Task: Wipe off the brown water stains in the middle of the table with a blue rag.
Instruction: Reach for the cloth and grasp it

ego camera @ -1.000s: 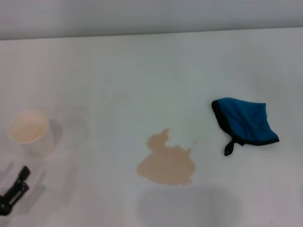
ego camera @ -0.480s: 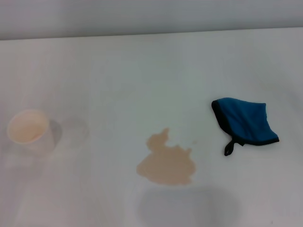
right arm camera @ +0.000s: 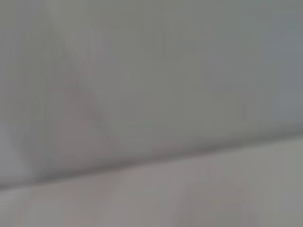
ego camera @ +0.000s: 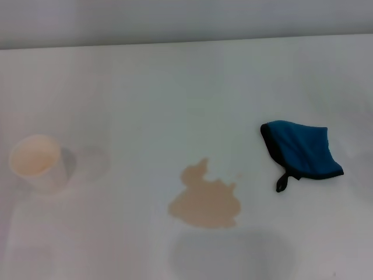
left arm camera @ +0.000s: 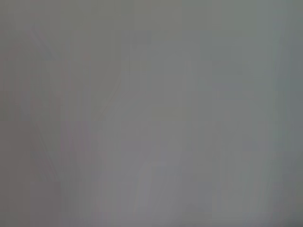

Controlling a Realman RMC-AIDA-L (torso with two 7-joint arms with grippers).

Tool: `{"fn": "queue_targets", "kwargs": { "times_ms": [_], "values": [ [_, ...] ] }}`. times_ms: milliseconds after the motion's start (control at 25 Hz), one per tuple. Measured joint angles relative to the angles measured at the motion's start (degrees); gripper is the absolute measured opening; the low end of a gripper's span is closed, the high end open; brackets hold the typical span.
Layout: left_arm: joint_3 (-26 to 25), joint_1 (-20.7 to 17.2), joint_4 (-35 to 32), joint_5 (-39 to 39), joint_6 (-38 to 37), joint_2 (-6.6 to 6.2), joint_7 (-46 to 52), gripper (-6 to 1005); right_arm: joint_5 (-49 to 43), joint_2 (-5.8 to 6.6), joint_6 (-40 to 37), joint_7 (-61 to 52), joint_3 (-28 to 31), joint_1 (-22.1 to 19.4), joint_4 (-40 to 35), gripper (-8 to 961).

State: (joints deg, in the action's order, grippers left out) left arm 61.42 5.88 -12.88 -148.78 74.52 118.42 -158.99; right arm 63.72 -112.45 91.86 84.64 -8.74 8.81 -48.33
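My right gripper is going to close on the side of the blue rag (ego camera: 320, 155) that faces away from the brown water stains.
The brown water stains (ego camera: 205, 202) lie as one light tan, lobed blotch on the white table (ego camera: 175, 99), a little in front of its middle. The blue rag (ego camera: 302, 150) lies crumpled to the right of the stain, apart from it, with black trim and a short black loop tab (ego camera: 282, 183) pointing toward the near edge. Neither gripper shows in the head view. The two wrist views show only blank grey surface and none of the task's things.
A white paper cup (ego camera: 36, 162) stands at the left of the table, well away from the stain. A grey shadow (ego camera: 230, 254) lies just in front of the stain. The table's far edge (ego camera: 186, 39) runs along the top.
The left gripper, which showed at the lower left corner one second ago, has moved out of the head view. The rag, stain and cup have not moved.
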Motion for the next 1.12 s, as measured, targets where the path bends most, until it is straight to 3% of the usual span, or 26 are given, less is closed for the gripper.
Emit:
{"fn": "queue_targets", "kwargs": {
  "times_ms": [160,280,480,760,880,1120],
  "values": [
    [-1.0,0.7,-0.1,0.0,-1.9,0.03,0.0,876,-10.4,2.35,1.6,-10.8,-4.3,5.1,-1.9,853],
    [-1.5,0.9,-0.1,0.0,-2.8,0.10,0.0,876,-17.2,2.80,1.8,-18.9,-9.0,8.2,-5.2,853],
    [-1.6,1.6,0.0,0.1,-4.5,0.12,0.0,877,-24.3,1.03,2.0,-29.1,-17.9,12.1,-13.2,853],
    [-1.6,2.5,0.4,0.3,-5.9,0.15,0.0,876,-33.8,-2.52,1.6,-41.4,-37.1,16.0,-26.4,853],
    [-1.6,2.7,0.4,0.5,-6.0,0.22,0.0,876,-35.8,-2.80,0.9,-46.1,-48.3,16.9,-29.6,853],
    [-1.2,3.0,0.7,0.6,-6.6,0.32,0.0,877,-37.1,-2.73,-1.4,-53.2,-63.8,18.9,-31.2,853]
  ]
}}
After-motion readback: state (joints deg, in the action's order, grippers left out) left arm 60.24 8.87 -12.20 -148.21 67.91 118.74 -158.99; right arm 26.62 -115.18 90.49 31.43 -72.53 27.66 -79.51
